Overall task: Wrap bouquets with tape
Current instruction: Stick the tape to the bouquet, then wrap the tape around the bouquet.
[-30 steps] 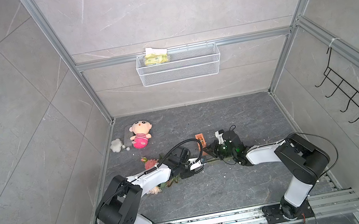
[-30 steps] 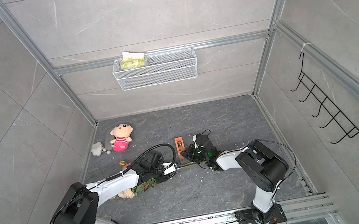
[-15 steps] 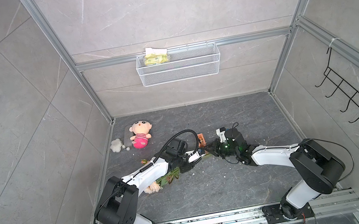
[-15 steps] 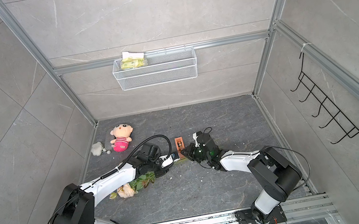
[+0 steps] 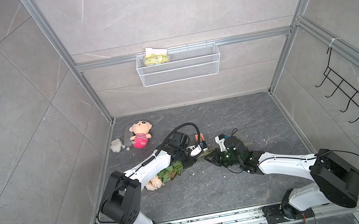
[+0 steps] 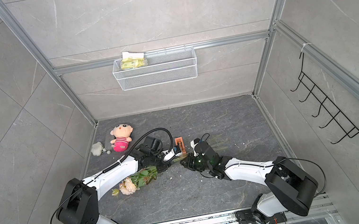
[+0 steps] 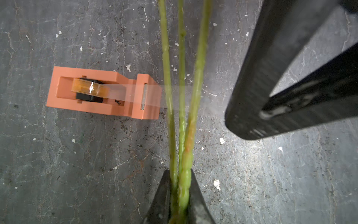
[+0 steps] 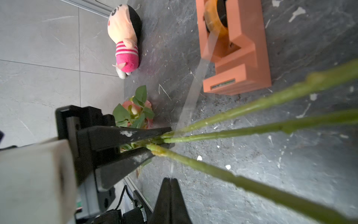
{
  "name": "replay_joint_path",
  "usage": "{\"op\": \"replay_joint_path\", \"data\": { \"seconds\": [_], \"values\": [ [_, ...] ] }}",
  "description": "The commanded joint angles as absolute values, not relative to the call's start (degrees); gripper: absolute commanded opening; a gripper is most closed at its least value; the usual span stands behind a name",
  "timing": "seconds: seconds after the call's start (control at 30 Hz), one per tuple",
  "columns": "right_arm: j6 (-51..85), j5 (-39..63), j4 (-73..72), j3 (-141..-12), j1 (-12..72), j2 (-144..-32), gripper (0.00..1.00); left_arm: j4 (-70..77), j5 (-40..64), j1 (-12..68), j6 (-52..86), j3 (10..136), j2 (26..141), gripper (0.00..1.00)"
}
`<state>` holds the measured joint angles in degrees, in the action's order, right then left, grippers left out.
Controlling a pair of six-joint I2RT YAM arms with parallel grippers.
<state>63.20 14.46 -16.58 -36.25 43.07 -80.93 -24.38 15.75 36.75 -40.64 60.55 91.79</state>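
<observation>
The stems fan out as my right gripper holds only the tape's end, so it should open and pinch them together where the tape crosses (image 7: 182,95).
The bouquets' pink and peach blooms (image 5: 155,183) (image 6: 127,188) lie on the dark floor beside the left arm. Their long green stems (image 7: 182,116) (image 8: 251,108) fan out from my left gripper (image 7: 179,172) (image 8: 162,139) (image 5: 194,161), which is shut on them. The tape sits in its orange dispenser (image 5: 199,138) (image 6: 179,141) (image 7: 100,93) (image 8: 238,50) just behind the stems. A clear strip runs from the roll across the stems to my right gripper (image 8: 170,179) (image 5: 208,158), shut on the strip's end. The right fingers (image 7: 261,81) hang just in front of the stems.
A pink plush doll (image 5: 140,134) and a white fluffy lump (image 5: 116,145) lie at the back left of the floor. A white wire basket (image 5: 180,72) hangs on the back wall and a black hook rack (image 5: 356,101) on the right wall. White crumbs dot the floor.
My right arm has risen a little and its gripper has moved toward the front, drawing the tape strip over the stems. The left gripper keeps its hold; the blooms barely shifted.
</observation>
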Motion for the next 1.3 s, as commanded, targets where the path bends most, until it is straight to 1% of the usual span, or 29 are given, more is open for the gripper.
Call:
{"op": "replay_joint_path", "data": {
  "seconds": [0.0, 0.17, 0.23, 0.33, 0.4, 0.47, 0.57, 0.6, 0.67, 0.73, 0.77, 0.83, 0.9, 0.93, 1.0, 1.07, 1.13, 1.2, 1.27],
  "values": [
    [62.21, 13.4, -14.66, -33.65, 46.39, -80.82, 0.0, -27.16, 18.43, 36.68, -38.85, 63.36, 91.4, 0.0],
    [61.0, 11.98, -16.19, -31.25, 48.51, -82.29, 0.0, -27.13, 19.97, 36.73, -38.63, 62.2, 89.72, 0.0],
    [59.88, 12.04, -16.2, -31.25, 48.82, -82.64, 0.05, -26.98, 20.61, 36.72, -38.59, 61.88, 89.23, 0.0],
    [55.57, 12.92, -13.37, -32.49, 49.02, -82.14, 0.17, -27.11, 21.81, 36.71, -38.77, 61.7, 88.95, 0.0],
    [52.52, 13.28, -10.83, -32.84, 49.13, -80.63, 0.22, -26.97, 21.88, 36.76, -38.76, 61.45, 89.16, 0.0],
    [48.36, 14.6, -7.16, -33.45, 49.17, -78.27, 0.29, -27.24, 21.53, 36.77, -38.88, 61.44, 89.69, 0.0],
    [42.52, 15.45, -1.04, -33.55, 49.17, -73.55, 0.31, -27.18, 21.31, 36.74, -39.11, 61.36, 90.4, 0.0],
    [40.24, 15.58, 2.12, -33.81, 49.17, -71.35, 0.33, -27.16, 21.19, 36.67, -39.04, 61.35, 90.57, 0.0],
    [34.89, 17.42, 7.79, -34.3, 49.26, -66.69, 0.36, -27.11, 21.13, 36.74, -39.12, 61.43, 90.74, 0.0],
    [29.12, 18.46, 13.65, -34.75, 49.27, -59.61, 0.39, -27.42, 21.11, 36.66, -39.35, 61.61, 90.94, 0.0],
    [26.43, 17.47, 17.6, -35.77, 49.28, -55.78, 0.42, -27.55, 21.1, 36.67, -39.54, 61.69, 90.97, 0.0],
    [23.4, 9.39, 25.26, -38.41, 49.22, -49.68, 0.5, -27.32, 21.12, 36.7, -39.72, 61.54, 90.8, 0.0],
    [20.63, 2.04, 30.34, -41.63, 48.7, -46.85, 0.61, -26.69, 21.13, 36.73, -40.12, 61.09, 90.59, 0.0],
    [19.36, -0.8, 32.48, -44.01, 47.89, -47.18, 0.68, -26.54, 21.01, 36.73, -40.42, 60.92, 90.48, 0.0],
    [16.78, -1.66, 36.44, -49.74, 44.69, -51.01, 0.71, -25.86, 21.03, 36.77, -41.18, 60.22, 90.12, 0.0],
    [14.04, 1.26, 38.49, -55.47, 40.69, -56.72, 0.75, -24.52, 20.67, 36.82, -42.2, 59.08, 89.43, 0.0],
    [10.65, 7.68, 40.51, -62.1, 36.45, -64.27, 0.78, -22.48, 19.46, 36.78, -43.14, 57.71, 88.38, 0.0],
    [8.63, 10.27, 42.67, -67.64, 33.31, -71.48, 0.79, -20.31, 18.86, 36.9, -44.38, 55.96, 86.87, 0.0],
    [4.92, 14.46, 45.45, -73.01, 32.03, -78.68, 0.79, -18.07, 18.29, 37.28, -46.33, 54.04, 85.1, 0.0]
  ]
}}
